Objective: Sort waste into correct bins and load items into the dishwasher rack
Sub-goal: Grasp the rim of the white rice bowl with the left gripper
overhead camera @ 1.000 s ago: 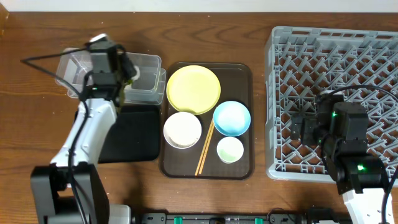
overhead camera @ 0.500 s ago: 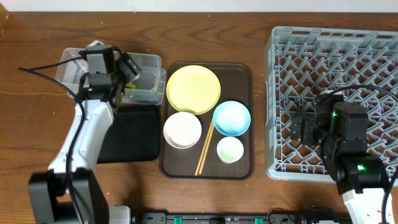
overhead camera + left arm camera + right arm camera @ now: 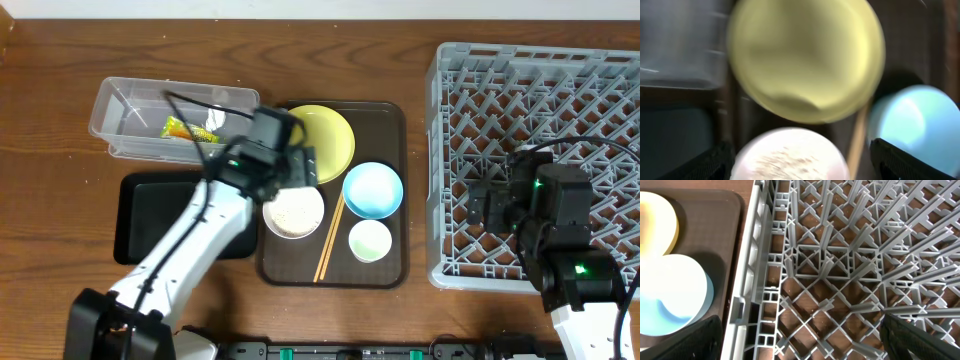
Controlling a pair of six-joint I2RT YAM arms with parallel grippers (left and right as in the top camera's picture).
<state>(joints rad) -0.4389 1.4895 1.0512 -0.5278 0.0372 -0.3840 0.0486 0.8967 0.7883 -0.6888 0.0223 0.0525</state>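
Note:
The white bowl holds rice scraps. So my left gripper will next go to the white bowl's rim (image 3: 323, 213) (image 3: 847, 173) beside the chopsticks and close there.
The green-and-orange wrapper (image 3: 183, 129) and the white paper ball (image 3: 214, 122) lie in the clear tub (image 3: 125, 95). My left gripper (image 3: 300, 172) (image 3: 800, 167) hangs open over the serving tray, between the yellow plate (image 3: 330, 135) (image 3: 805, 55) and the white bowl (image 3: 293, 210) (image 3: 790, 157), which holds rice scraps. Nothing is between its fingers. The blue bowl (image 3: 373, 190) (image 3: 915, 120), the small cup (image 3: 370, 240) and the chopsticks (image 3: 330, 240) (image 3: 857, 145) also lie on that tray. My right gripper (image 3: 482, 205) (image 3: 805, 342) stands open and empty over the grey rack (image 3: 560, 100) (image 3: 840, 265).
The shallow black tray (image 3: 150, 220) lies on the table below the tub. The dark brown serving tray (image 3: 390, 270) (image 3: 715, 225) sits between the bins and the rack. In the right wrist view the blue bowl (image 3: 675, 295) and yellow plate (image 3: 657, 225) show at left.
My left gripper opened over the clear tub, left the wrapper inside, then swung right to hover above the serving tray. The right arm has not moved.

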